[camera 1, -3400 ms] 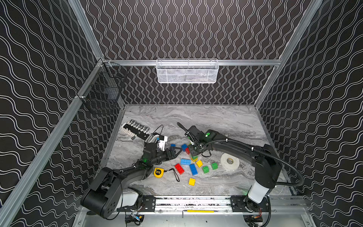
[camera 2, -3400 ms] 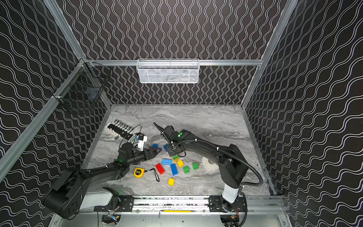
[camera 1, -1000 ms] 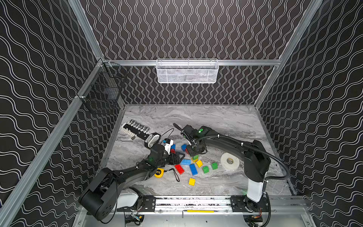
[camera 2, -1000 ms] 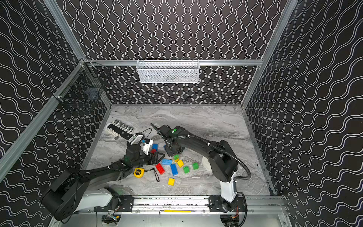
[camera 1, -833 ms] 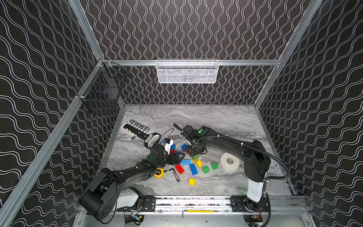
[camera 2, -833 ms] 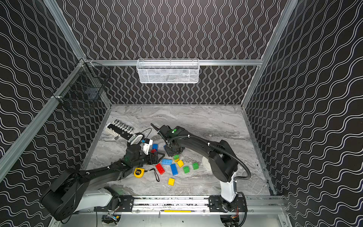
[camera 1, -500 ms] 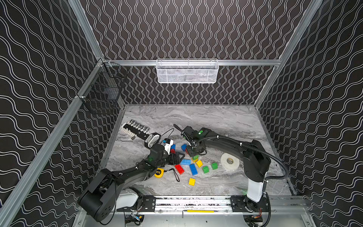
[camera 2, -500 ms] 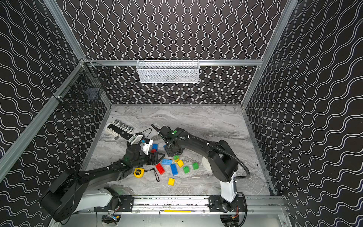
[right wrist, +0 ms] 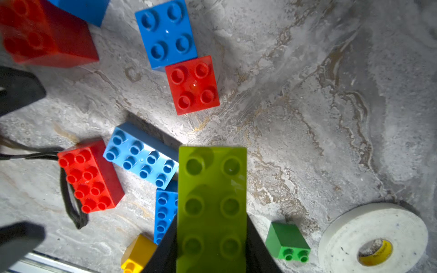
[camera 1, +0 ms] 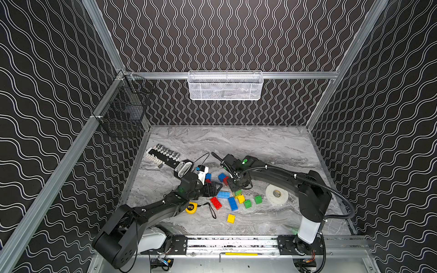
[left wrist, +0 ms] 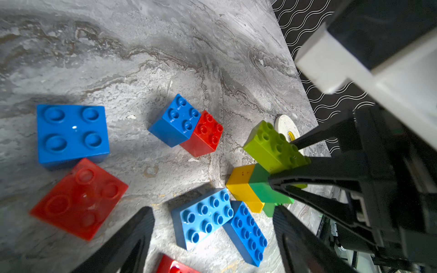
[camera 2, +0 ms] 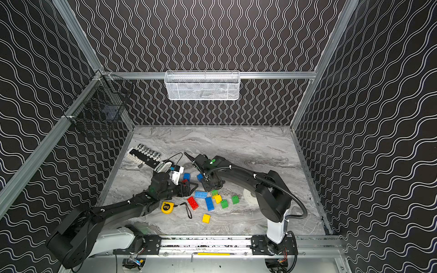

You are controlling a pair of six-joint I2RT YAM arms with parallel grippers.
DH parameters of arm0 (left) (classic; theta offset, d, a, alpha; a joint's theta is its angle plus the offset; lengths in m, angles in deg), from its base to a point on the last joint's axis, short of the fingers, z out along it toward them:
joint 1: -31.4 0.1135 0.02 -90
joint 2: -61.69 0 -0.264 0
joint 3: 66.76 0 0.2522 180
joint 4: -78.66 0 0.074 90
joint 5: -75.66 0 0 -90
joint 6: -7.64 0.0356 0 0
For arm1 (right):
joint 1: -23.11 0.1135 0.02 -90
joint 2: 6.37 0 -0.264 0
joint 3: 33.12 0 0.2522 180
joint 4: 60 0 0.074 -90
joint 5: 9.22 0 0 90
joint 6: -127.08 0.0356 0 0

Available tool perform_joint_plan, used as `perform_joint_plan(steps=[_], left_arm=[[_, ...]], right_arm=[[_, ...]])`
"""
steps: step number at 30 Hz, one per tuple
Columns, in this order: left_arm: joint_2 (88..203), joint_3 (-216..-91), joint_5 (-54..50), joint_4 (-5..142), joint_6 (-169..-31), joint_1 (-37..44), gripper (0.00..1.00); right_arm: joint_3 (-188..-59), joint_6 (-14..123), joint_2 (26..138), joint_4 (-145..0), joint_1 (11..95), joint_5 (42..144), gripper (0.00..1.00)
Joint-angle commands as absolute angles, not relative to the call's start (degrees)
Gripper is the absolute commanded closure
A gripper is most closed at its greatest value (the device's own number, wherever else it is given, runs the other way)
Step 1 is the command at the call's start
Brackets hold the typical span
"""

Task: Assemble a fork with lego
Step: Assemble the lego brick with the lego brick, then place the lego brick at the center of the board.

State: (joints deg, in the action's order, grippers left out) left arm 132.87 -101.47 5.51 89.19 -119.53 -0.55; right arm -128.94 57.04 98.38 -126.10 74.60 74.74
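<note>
My right gripper is holding the stack by its lime brick, so I need to stand the stack on a clear spot and take it by the green brick (left wrist: pixel 262 181) underneath.
Lego bricks lie scattered mid-table. My right gripper (camera 1: pixel 236 189) (right wrist: pixel 211 236) is shut on a lime oblong brick (right wrist: pixel 211 201) (left wrist: pixel 272 146), held just above a yellow brick (camera 1: pixel 241 198) and a green brick (left wrist: pixel 267 191). My left gripper (camera 1: pixel 214 189) (left wrist: pixel 212 212) is open and low over the table, its fingers either side of a light blue oblong brick (left wrist: pixel 203 217) (camera 1: pixel 223 194) that touches a darker blue one (left wrist: pixel 248 231). A blue square brick (right wrist: pixel 166 33) and a red one (right wrist: pixel 192 85) sit together farther back.
A red oblong brick (camera 1: pixel 216 202), green squares (camera 1: pixel 258 199) and a lone yellow brick (camera 1: pixel 231 218) lie toward the front. A yellow tape measure (camera 1: pixel 191 208) with a black strap lies by my left arm, and a white tape roll (camera 1: pixel 276 194) under my right arm. A socket rack (camera 1: pixel 163 153) lies back left.
My right gripper has come forward and down over the brick cluster. My left gripper has sunk slightly, staying nearly in place. Both grippers have moved down a little in the last second.
</note>
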Motion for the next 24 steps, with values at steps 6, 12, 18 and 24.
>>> perform_joint_plan(steps=[6,12,18,24], left_arm=[[131.89,-103.80,4.62,87.12,-117.60,-0.66,0.15],[134.00,-104.58,5.61,89.18,-117.78,-0.89,0.15],[136.99,-107.33,5.37,88.91,-116.27,-3.13,0.16],[139.15,-108.82,4.88,89.68,-116.17,-4.57,0.16]], right_arm=[[-127.30,59.79,92.79,-120.59,73.82,70.79,1.00],[-123.20,59.38,89.12,-118.38,69.04,70.62,1.00],[-124.02,57.67,94.13,-122.41,66.69,71.16,1.00],[-124.57,57.55,97.31,-122.23,66.62,71.48,1.00]])
